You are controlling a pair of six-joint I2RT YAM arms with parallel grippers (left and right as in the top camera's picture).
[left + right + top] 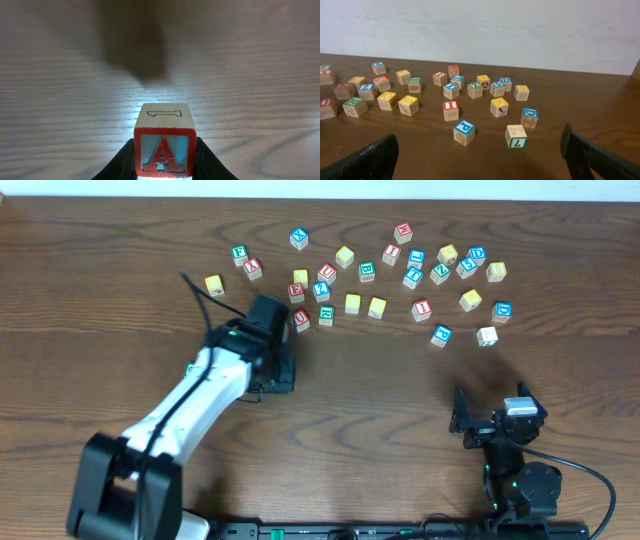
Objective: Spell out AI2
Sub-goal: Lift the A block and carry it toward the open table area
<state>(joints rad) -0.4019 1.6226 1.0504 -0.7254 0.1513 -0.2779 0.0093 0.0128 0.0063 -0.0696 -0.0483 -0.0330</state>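
Note:
Next, my left gripper sets the light-wood cube down on the bare wood (290, 375) in front of the scattered letter cubes. The light-wood cube is held low over the wood.
My left gripper (164, 170) is shut on a light-wood cube with a red "A" (163, 150) and holds it low over bare wood. In the overhead view the left gripper (275, 370) hides this cube. A cube with a red "I" (421, 309) lies in the scatter at the back right, and it also shows in the right wrist view (451, 106). A blue-printed cube (321, 290) reads like a "2" or a "Z"; I cannot tell which. My right gripper (495, 420) (480, 160) is open and empty, well in front of the cubes.
Several other letter cubes lie scattered across the back of the table, among them a blue "P" (464, 127), a green "L" (516, 136) and a blue "D" (530, 114). A white wall stands behind the table's far edge.

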